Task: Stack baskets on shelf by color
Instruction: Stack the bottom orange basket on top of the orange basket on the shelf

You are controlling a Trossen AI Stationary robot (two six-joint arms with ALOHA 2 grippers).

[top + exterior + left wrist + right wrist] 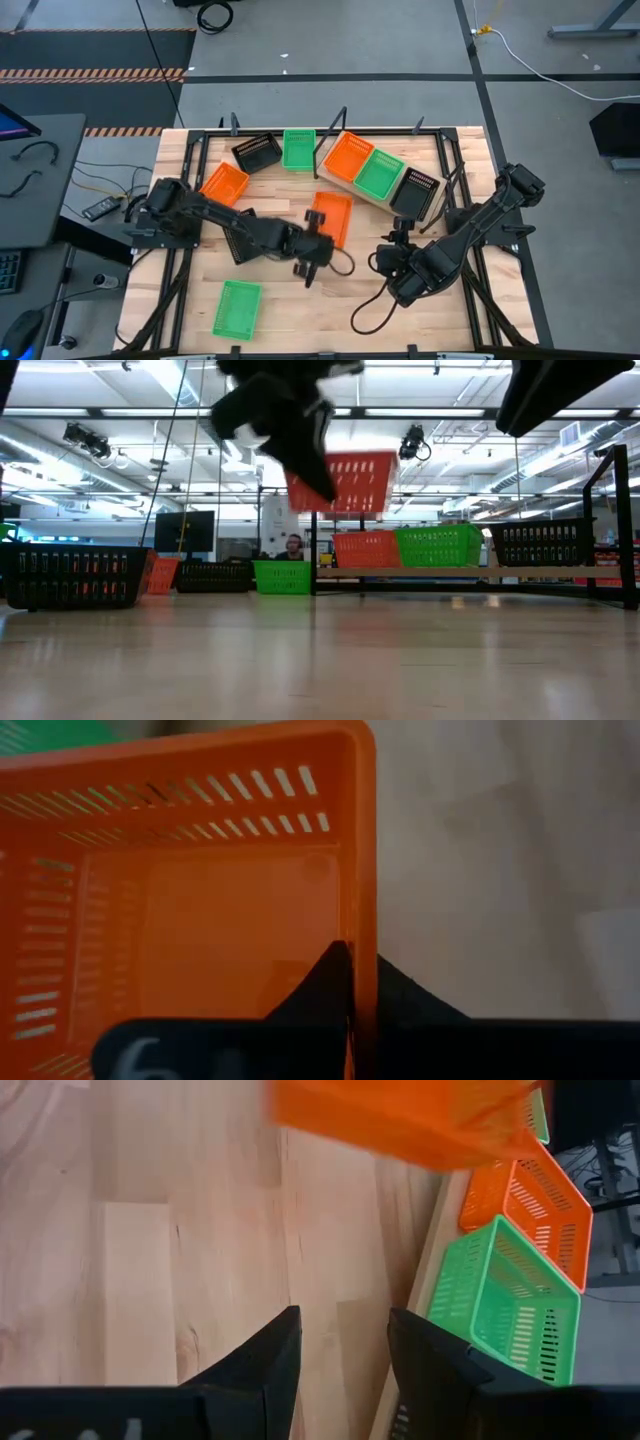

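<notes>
The robot's left gripper will release the orange basket it holds inside the orange basket on the shelf (350, 155), next to the shelf's green basket.
An orange basket (333, 214) hangs above the table's middle, with my left gripper (321, 232) shut on it; the low view shows the orange basket (342, 482) well above the tabletop. The shelf (362, 196) at the far right carries an orange basket (348, 157), a green basket (380, 172) and a black basket (415, 190) side by side. On the table lie a black basket (257, 152), a green basket (298, 148), an orange basket (223, 183) and a green basket (237, 308). My right gripper (340, 1355) is open over bare wood, right of the held basket. My left gripper holds the orange basket by one side wall (362, 935), one finger inside the basket and one outside. The fingers come slanting down from the table's left and near side. The basket is lifted clear of the table and a little tilted.
A black frame runs around the tabletop's edges (300, 130). Cables loop on the wood near my right arm (368, 312). Bare wood lies between the near green basket and the right arm.
</notes>
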